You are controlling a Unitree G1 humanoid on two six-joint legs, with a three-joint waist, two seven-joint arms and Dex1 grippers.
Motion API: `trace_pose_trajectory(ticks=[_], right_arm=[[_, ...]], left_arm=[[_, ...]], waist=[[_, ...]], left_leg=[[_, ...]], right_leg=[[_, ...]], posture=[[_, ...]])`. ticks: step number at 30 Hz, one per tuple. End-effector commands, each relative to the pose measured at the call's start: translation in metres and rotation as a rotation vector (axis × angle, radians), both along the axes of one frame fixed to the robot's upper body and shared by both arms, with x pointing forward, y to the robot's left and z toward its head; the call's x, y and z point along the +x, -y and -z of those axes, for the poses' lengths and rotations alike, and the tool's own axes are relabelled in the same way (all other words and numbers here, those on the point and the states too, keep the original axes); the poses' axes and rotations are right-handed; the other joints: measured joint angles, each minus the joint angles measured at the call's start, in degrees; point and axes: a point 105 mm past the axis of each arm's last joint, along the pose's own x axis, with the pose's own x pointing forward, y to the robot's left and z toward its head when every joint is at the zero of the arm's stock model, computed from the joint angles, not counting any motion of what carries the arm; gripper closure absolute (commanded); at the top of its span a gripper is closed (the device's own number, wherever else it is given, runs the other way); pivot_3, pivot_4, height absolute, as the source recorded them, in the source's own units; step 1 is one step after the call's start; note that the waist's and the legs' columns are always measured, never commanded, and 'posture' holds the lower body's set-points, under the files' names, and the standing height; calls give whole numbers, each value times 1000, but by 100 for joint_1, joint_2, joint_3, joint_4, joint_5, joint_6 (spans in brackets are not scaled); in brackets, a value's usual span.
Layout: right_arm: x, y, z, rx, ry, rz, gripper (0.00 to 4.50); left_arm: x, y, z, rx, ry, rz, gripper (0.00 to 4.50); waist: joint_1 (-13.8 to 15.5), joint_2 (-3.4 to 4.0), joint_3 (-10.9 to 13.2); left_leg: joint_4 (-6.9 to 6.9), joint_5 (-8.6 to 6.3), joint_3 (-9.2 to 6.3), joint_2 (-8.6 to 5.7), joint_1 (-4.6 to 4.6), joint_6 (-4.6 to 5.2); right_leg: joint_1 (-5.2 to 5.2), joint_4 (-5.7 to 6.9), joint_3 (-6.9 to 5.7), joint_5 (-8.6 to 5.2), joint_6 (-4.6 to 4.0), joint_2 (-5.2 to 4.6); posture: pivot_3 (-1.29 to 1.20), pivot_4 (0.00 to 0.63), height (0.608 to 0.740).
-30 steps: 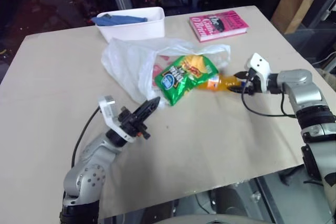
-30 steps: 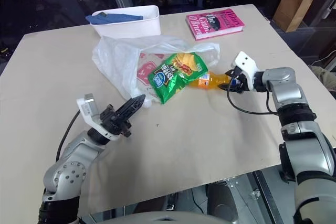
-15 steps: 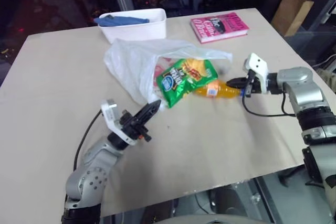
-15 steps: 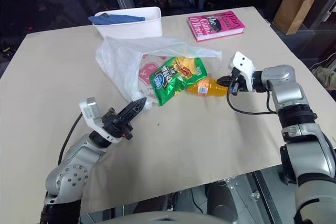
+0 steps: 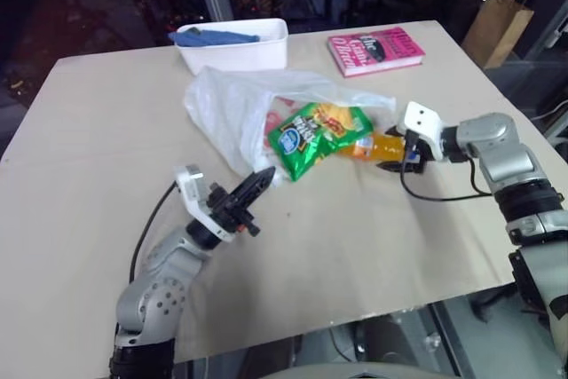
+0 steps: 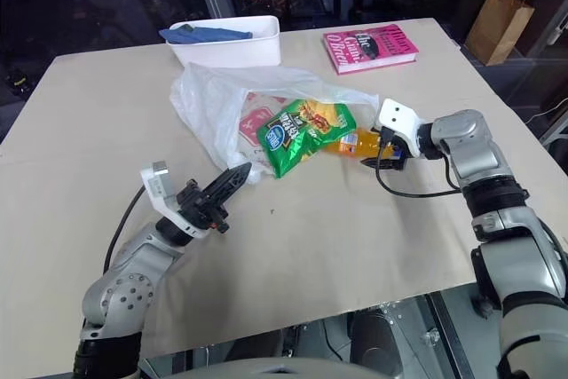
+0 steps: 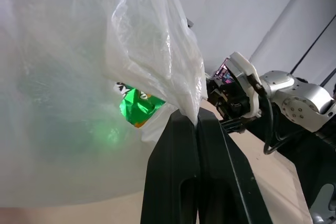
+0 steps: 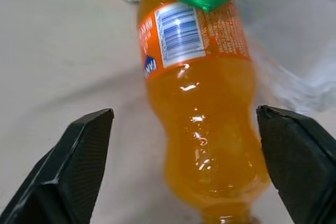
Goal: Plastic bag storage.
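Observation:
The soda bottle is partly under the chips packet, so the robot's right gripper will grab the bottle's outer end (image 8: pixel 219 179) and carry it over the packet into the bag.
The translucent white plastic bag (image 5: pixel 226 108) lies crumpled at the table's middle, its mouth facing right. My left gripper (image 5: pixel 264 177) is shut on the bag's near edge, and the film (image 7: pixel 173 77) rises from its closed tips in the left wrist view. A green chips packet (image 5: pixel 311 135) sticks out of the bag's mouth. Beside it an orange soda bottle (image 5: pixel 377 145) lies on its side, partly under the packet. My right gripper (image 5: pixel 401 155) stands open at the bottle's outer end. In the right wrist view its fingers sit either side of the bottle (image 8: pixel 202 108), apart from it.
A white bin (image 5: pixel 232 44) holding a blue cloth stands at the table's far edge. A pink book (image 5: pixel 374 48) lies at the far right. A brown paper bag (image 5: pixel 500 19) stands on the floor beyond the table's right corner.
My right gripper, pinched shut by the bottle's end half a second ago, now stands open around it. The left gripper keeps its hold on the bag and has not moved.

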Motion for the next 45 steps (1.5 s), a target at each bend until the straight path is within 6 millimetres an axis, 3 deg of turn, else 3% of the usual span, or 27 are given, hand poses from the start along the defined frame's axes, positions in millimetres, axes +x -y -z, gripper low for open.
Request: trace_pose_trajectory(ticks=[1,5,9,13,15,19,26,28,31,38,43,45], right_arm=[[-3,7,32,-74,-89,30,71],[7,21,42,-202,-49,82,71],[8,19,40,-180,-57,82,71],[7,27,40,-222,-38,75,1802],[7,22,32,-172,-34,71,1830],[-10,18,13,-97,-76,-17,1830],[-62,18,-20,-94,-199,-222,1830],[-84,9,-24,-76,-277,-311,1830],[-96,-9,-26,-38,-308,-367,1830],[-61,-66,-31,63,-181,-294,1830],[-28,-96,-11,-55,-97,-204,1830],[-12,-127,-20,-11,-25,-167,1830]], left_arm=[[-2,3,-6,-1,34,8,4500],[-2,4,-6,-5,37,0,4500],[-3,4,-7,-5,38,-4,4500],[-2,4,-7,-5,39,-7,4500],[-2,4,-8,-5,40,-5,4500],[-2,5,-9,-4,41,-1,4500],[-2,4,-9,-4,40,7,4500],[-2,5,-8,-3,38,11,4500],[-2,6,-9,-7,41,13,4500],[-12,11,-6,-5,25,63,4500],[-14,12,-3,8,21,71,4500],[-13,13,-3,7,23,68,4500]], waist=[[11,0,0],[45,0,0],[86,-1,-1],[74,-1,-1],[85,-1,0],[93,3,4],[89,26,21],[66,30,23],[58,31,23],[75,30,25],[93,29,24],[75,29,25]], left_leg=[[-1,0,-1,0,-1,-1],[-6,0,-2,-1,-2,-1],[-9,0,-14,-4,-13,-2],[-12,0,-10,-4,-11,-2],[-11,0,-12,-5,-11,-1],[-11,0,-17,-6,-16,-1],[-15,-5,-16,-6,-65,7],[-7,-5,-15,-6,-92,6],[-3,-3,-9,-1,-122,4],[0,-2,-8,-9,-123,3],[-1,-1,-16,-11,-127,0],[-1,-1,-16,-17,-129,0]], right_leg=[[0,-2,-1,0,0,0],[-1,-6,-2,0,0,-1],[-3,-14,-16,-1,-2,-5],[-3,-16,-12,-1,-1,-6],[-1,-16,-15,-1,-1,-7],[-3,-16,-18,-1,-1,-7],[-44,-36,-20,-1,0,-13],[-72,-28,-19,0,1,-13],[-114,-8,-11,0,1,-10],[-113,-6,-10,1,2,-15],[-117,-7,-17,0,0,-15],[-118,-8,-18,0,0,-17]], posture=[[0,150,740],[0,150,740],[0,150,740],[0,150,740],[0,150,740],[0,150,740],[0,150,740],[0,150,740],[0,150,740],[0,150,740],[0,150,740],[0,150,740]])
